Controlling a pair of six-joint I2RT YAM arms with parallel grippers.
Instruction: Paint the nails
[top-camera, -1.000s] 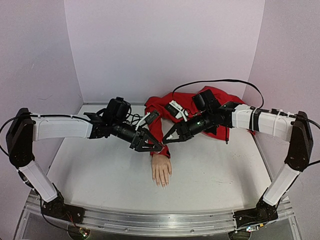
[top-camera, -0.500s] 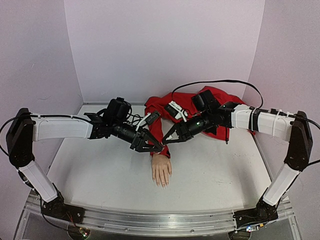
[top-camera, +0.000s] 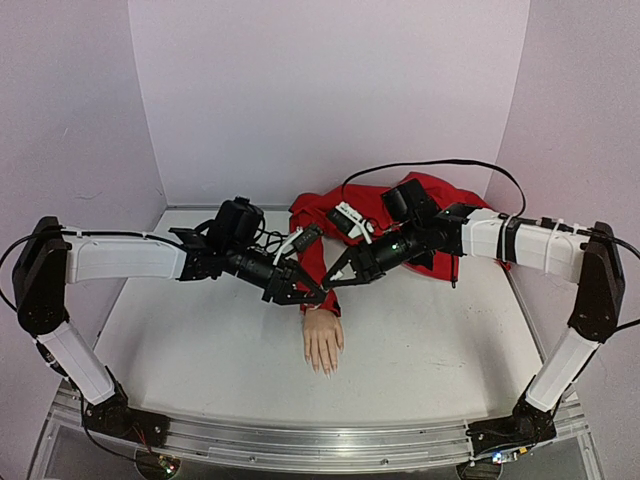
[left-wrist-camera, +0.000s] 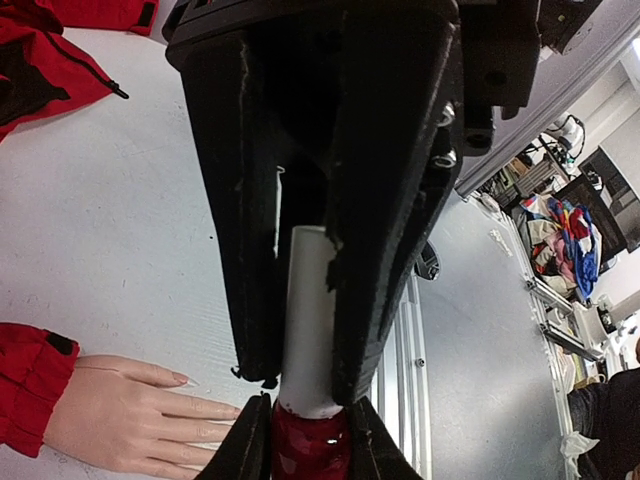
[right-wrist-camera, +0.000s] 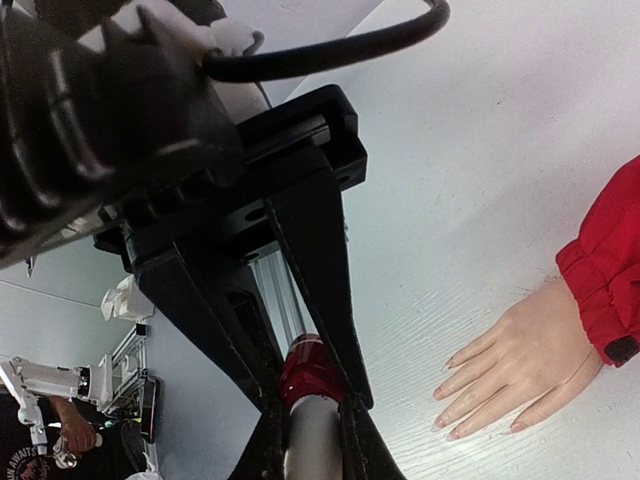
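Observation:
The dark-red bottle's white cap is closed, so my right gripper should open and regrip the cap at a new angle while my left gripper holds the bottle's body (left-wrist-camera: 311, 447).
The mannequin hand (top-camera: 323, 342) lies palm down on the table, fingers toward the near edge, with a red sleeve (top-camera: 322, 262). Its nails (right-wrist-camera: 450, 362) look natural pink, also in the left wrist view (left-wrist-camera: 185, 380). Both grippers meet just above the wrist on a small polish bottle. My left gripper (left-wrist-camera: 305, 385) is shut on the dark-red bottle (left-wrist-camera: 310, 320). My right gripper (right-wrist-camera: 313, 390) is shut on the white cap. In the top view the left gripper (top-camera: 316, 294) and the right gripper (top-camera: 331, 282) touch tip to tip, hiding the bottle.
The rest of the red garment (top-camera: 420, 200) is bunched at the back of the table, under the right arm. A black cable (top-camera: 440, 163) loops above it. A metal rail (top-camera: 300, 440) runs along the near edge.
The left arm has edged slightly to the right. Both grippers stay together on the bottle above the wrist.

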